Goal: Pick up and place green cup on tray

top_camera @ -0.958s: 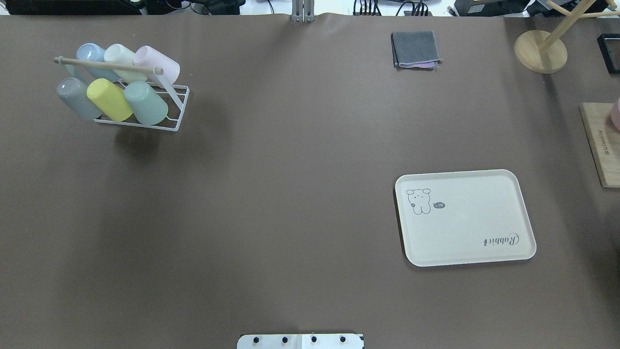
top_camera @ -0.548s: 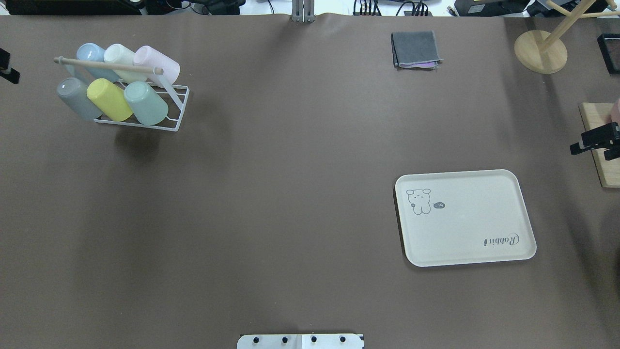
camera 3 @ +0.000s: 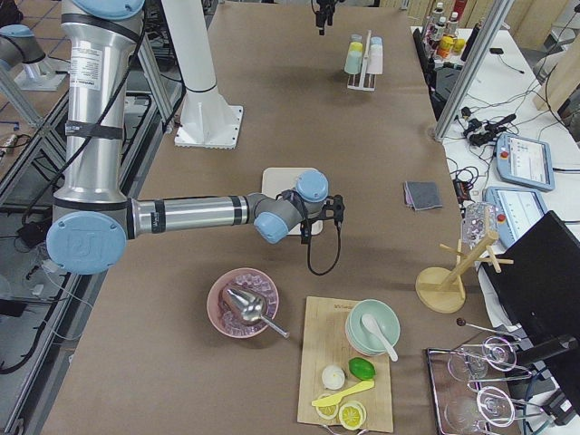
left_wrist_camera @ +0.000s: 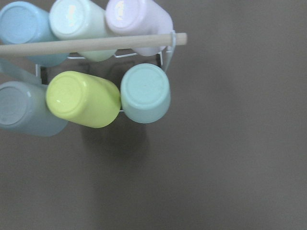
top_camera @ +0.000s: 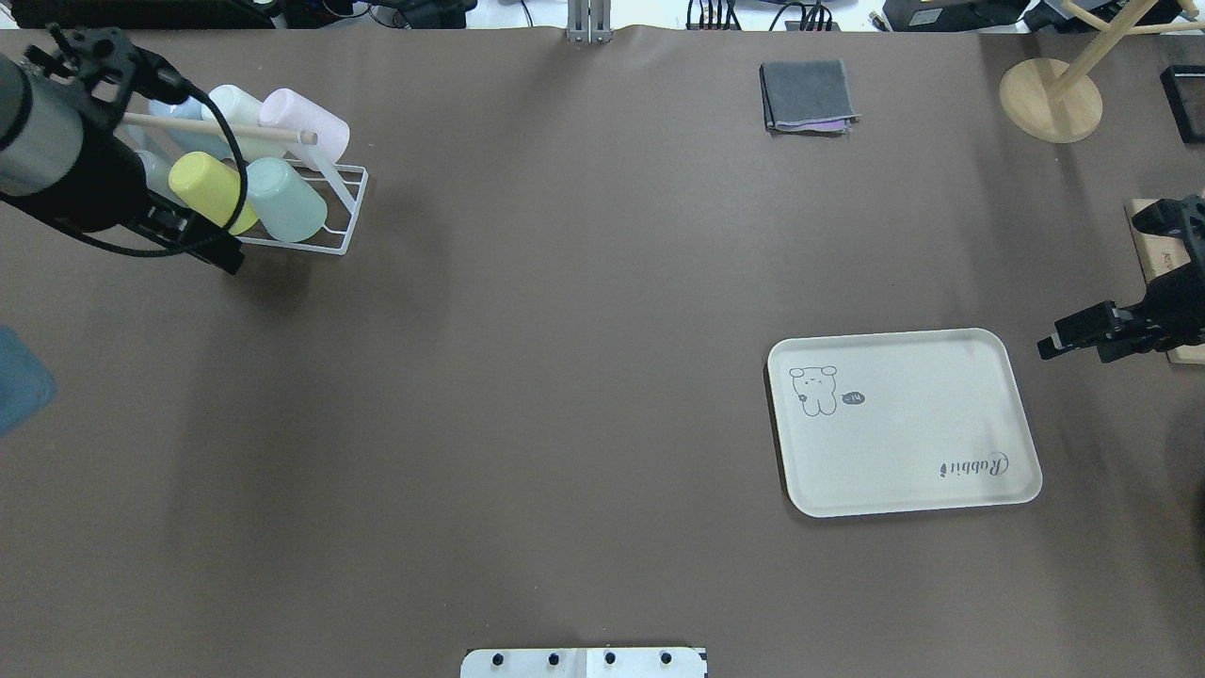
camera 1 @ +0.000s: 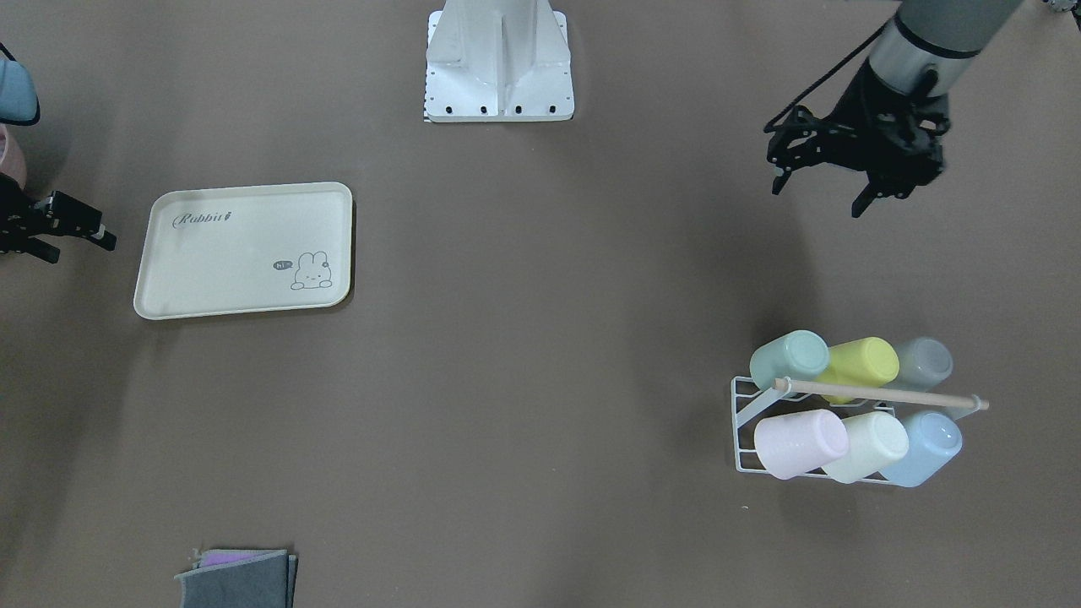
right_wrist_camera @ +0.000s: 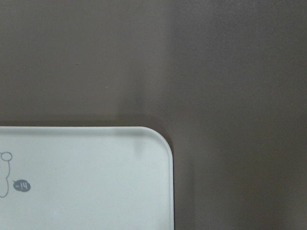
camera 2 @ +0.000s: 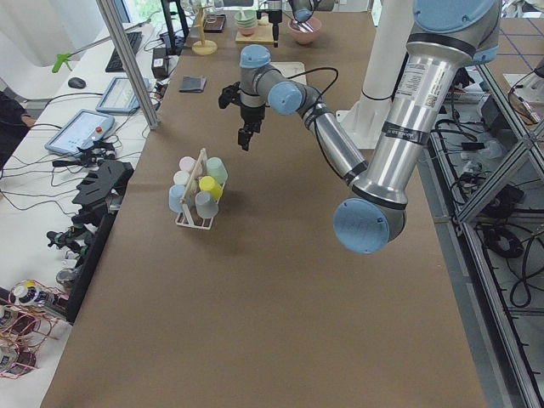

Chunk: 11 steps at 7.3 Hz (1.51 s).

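The cream tray's short edge (camera 1: 146, 248) (right_wrist_camera: 173, 218) will be gripped by my right gripper about midway along, at the end farther from the rabbit drawing.
The green cup (top_camera: 282, 200) lies tilted in a white wire rack (top_camera: 344, 212) at the table's far left, next to a yellow-lime cup (top_camera: 209, 188). It also shows in the front view (camera 1: 790, 357) and the left wrist view (left_wrist_camera: 145, 93), bottom toward the camera. My left gripper (camera 1: 819, 194) is open and empty, high above the table on the robot's side of the rack. The cream tray (top_camera: 904, 424) lies flat and empty at the right. My right gripper (top_camera: 1073, 350) is open and empty beside the tray's far right corner (right_wrist_camera: 158, 139).
The rack holds several other pastel cups under a wooden handle (camera 1: 878, 393). A folded grey cloth (top_camera: 808, 94) lies at the far edge. A wooden stand (top_camera: 1050, 99) and a cutting board (top_camera: 1153, 240) are at the far right. The robot base (camera 1: 498, 67) is at the middle of the near edge.
Both arms have come into the overhead view. The left arm moved in over the cup rack. The right gripper moved from the cutting board toward the tray's corner.
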### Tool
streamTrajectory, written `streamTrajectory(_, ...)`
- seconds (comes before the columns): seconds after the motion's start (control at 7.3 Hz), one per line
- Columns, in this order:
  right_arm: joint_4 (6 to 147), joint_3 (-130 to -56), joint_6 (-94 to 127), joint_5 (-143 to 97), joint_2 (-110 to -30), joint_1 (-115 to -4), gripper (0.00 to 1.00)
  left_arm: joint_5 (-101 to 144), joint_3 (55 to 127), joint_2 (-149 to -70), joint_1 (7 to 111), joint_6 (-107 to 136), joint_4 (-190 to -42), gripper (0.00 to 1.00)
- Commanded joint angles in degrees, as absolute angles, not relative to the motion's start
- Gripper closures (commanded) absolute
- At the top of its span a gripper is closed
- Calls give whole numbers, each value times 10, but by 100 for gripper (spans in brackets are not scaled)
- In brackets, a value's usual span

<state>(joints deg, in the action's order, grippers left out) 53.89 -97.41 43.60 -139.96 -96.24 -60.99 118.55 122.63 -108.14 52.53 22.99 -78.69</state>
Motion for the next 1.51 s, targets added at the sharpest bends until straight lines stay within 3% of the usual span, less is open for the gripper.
streamTrajectory(0.0, 533, -963, 438, -1375, -962, -576, 1, 1002, 1239, -1083, 428, 29, -787, 1)
streamTrajectory(0.41, 533, -949, 445, -1375, -961, -536, 1, 764, 1230, -1083, 313, -177, -785, 1)
streamTrajectory(0.68, 533, -948, 450, -1374, -960, -521, 7, 624, 1204, -1078, 300, -345, -792, 1)
streamTrajectory(0.96, 533, -949, 449, -1377, -961, -519, 24, 475, 1135, -1078, 242, -399, -794, 1)
streamTrajectory(1.37, 533, -931, 442, -1375, -960, -519, 26, 369, 1088, -1078, 236, -527, -797, 1)
